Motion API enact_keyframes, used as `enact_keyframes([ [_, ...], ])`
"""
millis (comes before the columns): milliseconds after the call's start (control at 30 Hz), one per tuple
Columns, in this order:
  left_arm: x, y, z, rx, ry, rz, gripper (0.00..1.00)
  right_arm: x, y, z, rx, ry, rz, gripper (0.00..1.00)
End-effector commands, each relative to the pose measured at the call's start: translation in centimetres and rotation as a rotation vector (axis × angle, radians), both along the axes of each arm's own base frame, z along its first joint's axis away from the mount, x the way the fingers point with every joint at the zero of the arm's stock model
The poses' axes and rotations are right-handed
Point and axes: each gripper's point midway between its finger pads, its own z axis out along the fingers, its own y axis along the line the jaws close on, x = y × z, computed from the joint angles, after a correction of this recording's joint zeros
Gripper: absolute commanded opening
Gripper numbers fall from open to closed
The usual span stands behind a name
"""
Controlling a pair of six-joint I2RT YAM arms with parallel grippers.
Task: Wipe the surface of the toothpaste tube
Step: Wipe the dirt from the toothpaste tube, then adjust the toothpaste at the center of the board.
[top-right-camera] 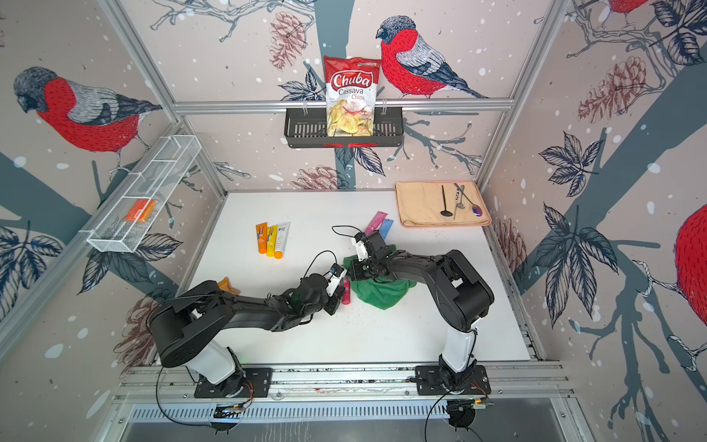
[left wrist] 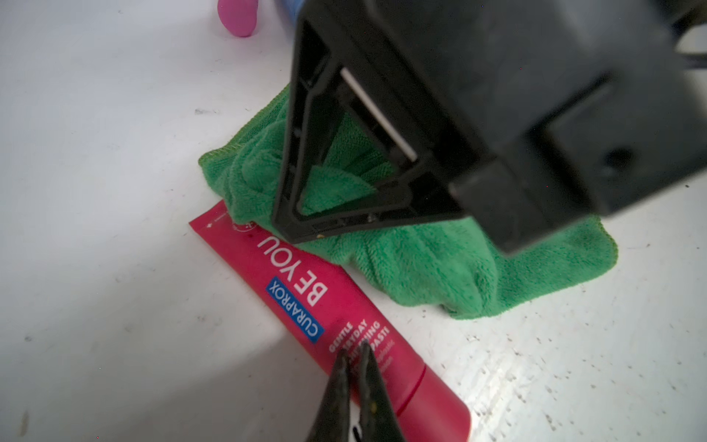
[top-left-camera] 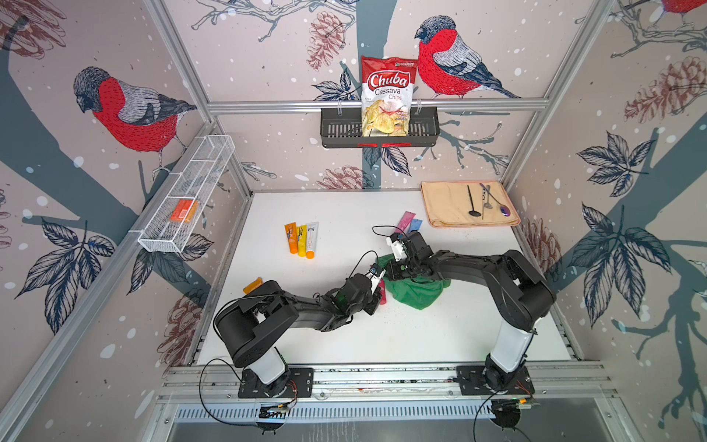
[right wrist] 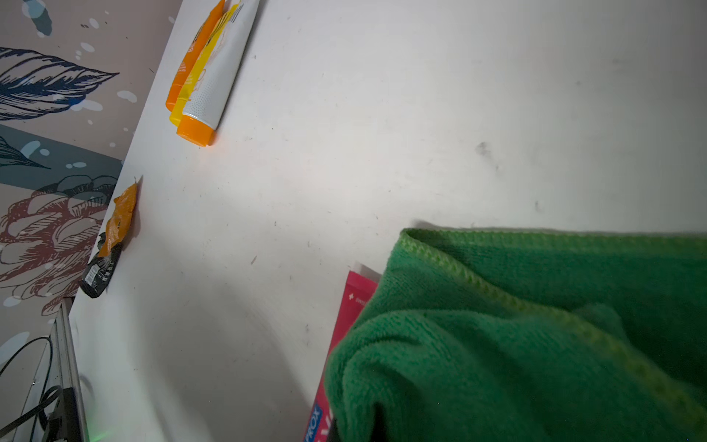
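My left gripper's closed fingers only press the toothpaste tube's printed side, so it should open, grip the tube's middle [left wrist: 312, 297] and flip it.
A red toothpaste tube [left wrist: 302, 283] lies flat on the white table, seen in both top views [top-left-camera: 382, 294] [top-right-camera: 346, 294]. My left gripper [left wrist: 355, 354] is shut, its tips together and resting on the tube's printed face near the cap end. A crumpled green cloth [left wrist: 421, 268] [top-left-camera: 417, 292] lies beside the tube and overlaps its flat crimped end [right wrist: 355, 294]. My right gripper [top-left-camera: 394, 272] is shut on a fold of this cloth [right wrist: 535, 344]. In the right wrist view the cloth hides most of the jaws.
Three tubes, orange, yellow and white [top-left-camera: 302, 240], lie at the table's left middle. An orange packet [top-left-camera: 253, 285] sits at the left edge. Pink and blue flat items [top-left-camera: 407, 222] lie behind my right wrist. A beige towel [top-left-camera: 443, 206] with utensils is at the back right.
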Motion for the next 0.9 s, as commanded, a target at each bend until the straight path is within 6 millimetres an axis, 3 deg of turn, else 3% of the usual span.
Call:
enact_keyframes([
  [0,-1.0,0.9,-1.4,0.051,0.052,-0.017,0.10,1.0,-0.6,-1.1,-0.093,-0.027,-0.041,0.00],
  [100,-0.8,1.3,-1.1,0.060,0.045,0.010,0.11,2.5,-3.8,-2.7,-0.263,-0.066,-0.147,0.00],
  [167,-0.5,1.7,-0.8,0.077,0.043,0.035,0.11,3.2,-5.9,-2.7,-0.322,-0.096,-0.213,0.00],
  [267,-0.1,2.2,0.2,0.069,0.034,0.070,0.11,3.9,-7.9,-0.5,-0.276,-0.158,-0.294,0.00],
  [367,0.6,2.9,1.8,0.067,0.019,0.130,0.14,4.3,-9.6,3.3,-0.180,-0.270,-0.372,0.00],
  [433,0.9,3.2,3.3,0.056,0.019,0.170,0.26,4.1,-10.9,5.6,-0.112,-0.343,-0.421,0.00],
  [500,1.3,3.2,4.6,0.034,0.033,0.215,0.46,4.1,-12.3,7.1,-0.069,-0.392,-0.469,0.00],
  [600,1.8,3.4,5.3,0.019,0.101,0.318,0.62,3.9,-14.0,7.3,-0.033,-0.415,-0.522,0.00],
  [700,1.5,2.5,4.9,-0.022,0.191,0.340,0.69,3.9,-14.7,7.2,0.007,-0.397,-0.532,0.00],
  [867,0.7,1.3,2.6,-0.030,0.325,0.330,0.69,3.5,-15.2,7.6,0.033,-0.414,-0.541,0.00],
])
